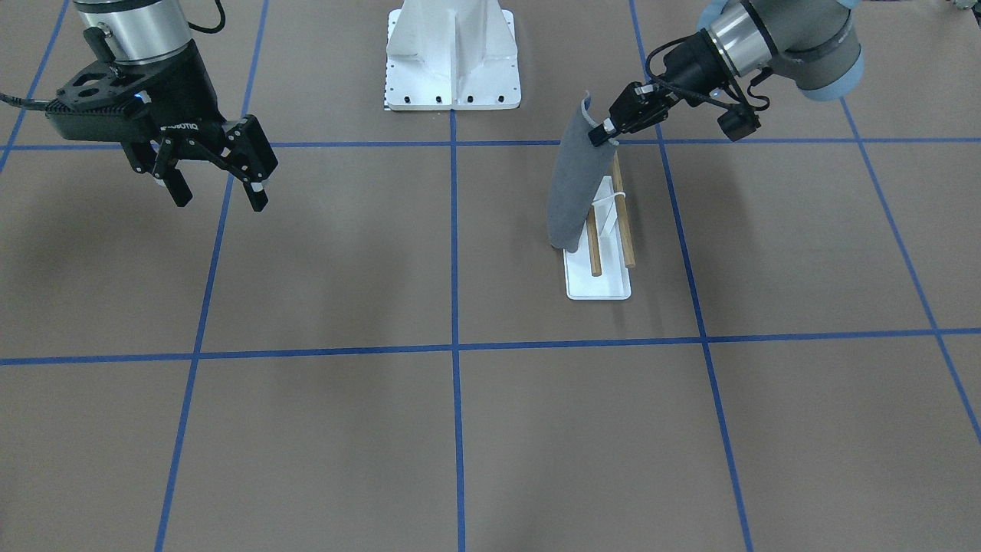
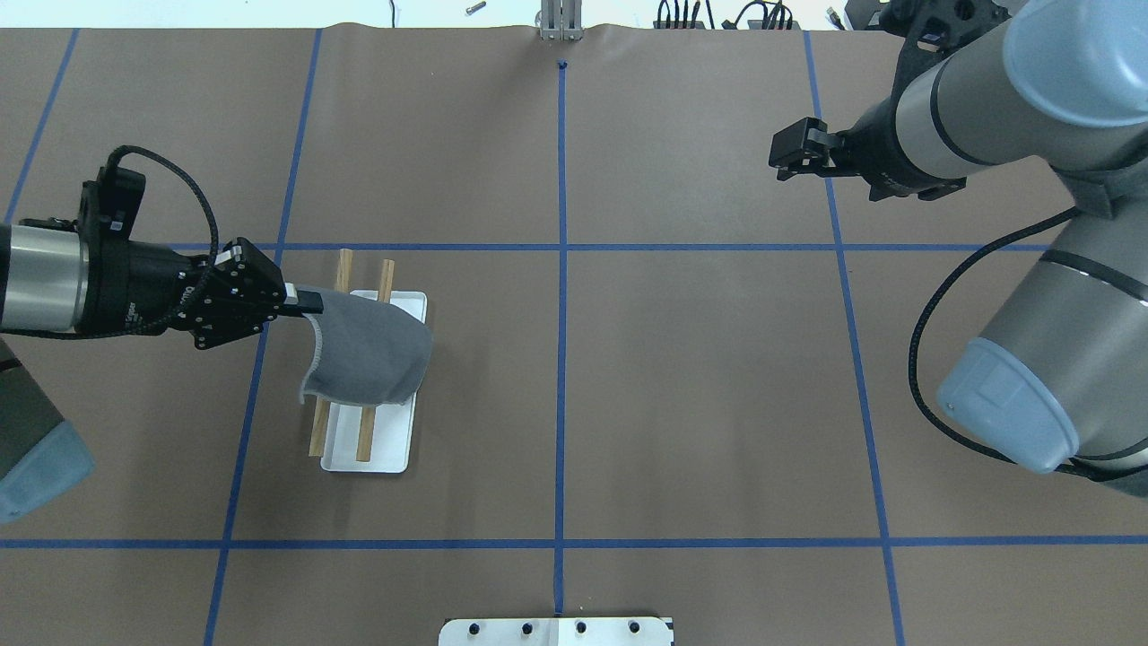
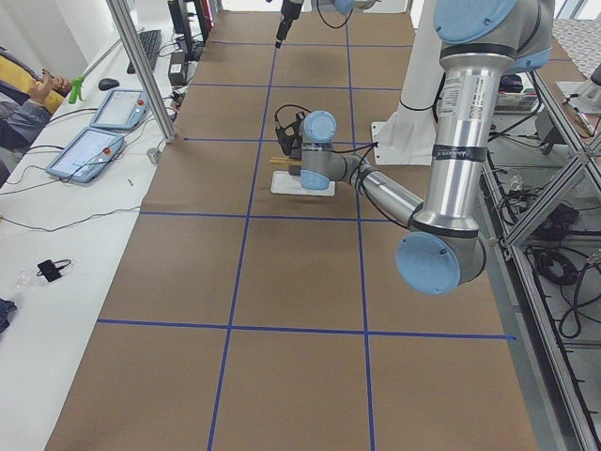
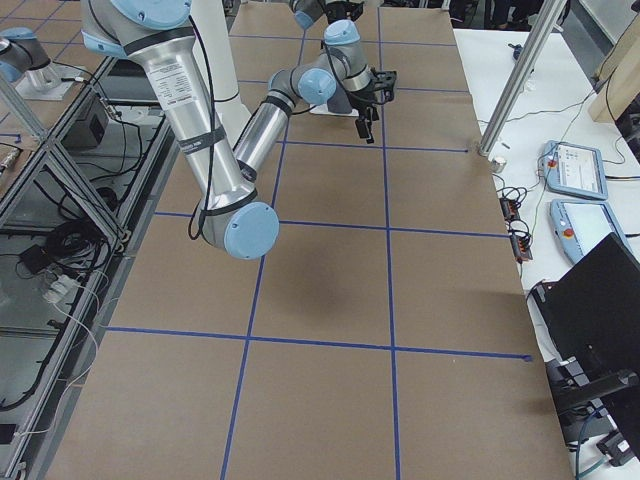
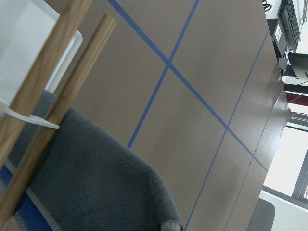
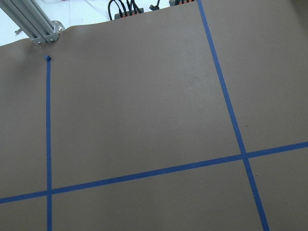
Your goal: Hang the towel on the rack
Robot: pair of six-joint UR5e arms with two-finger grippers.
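Next, my left gripper needs to bring the dark grey towel over and down across both wooden dowels [image 1: 630, 219] [image 5: 55, 91] above the white base; it's too early to let go of it.
The dark grey towel [image 1: 575, 184] hangs from my left gripper [image 1: 602, 136], which is shut on its upper edge. The towel falls along the side of the rack [image 1: 598, 287] that faces the table's middle, with its lower end near the white base. In the overhead view the towel [image 2: 368, 354] covers the middle of the two wooden dowels [image 2: 365, 435], and my left gripper [image 2: 305, 301] is just left of the rack [image 2: 390, 444]. In the left wrist view the dowels [image 5: 57, 110] cross in front of the towel [image 5: 96, 178]. My right gripper [image 1: 218, 188] is open and empty, far away.
The large white bolted pedestal [image 1: 452, 61] stands at the robot's side of the table, and it also shows in the overhead view [image 2: 556, 631]. Blue tape lines [image 2: 561, 359] cross the brown table. Tablets and cables lie on the side bench [image 3: 94, 141].
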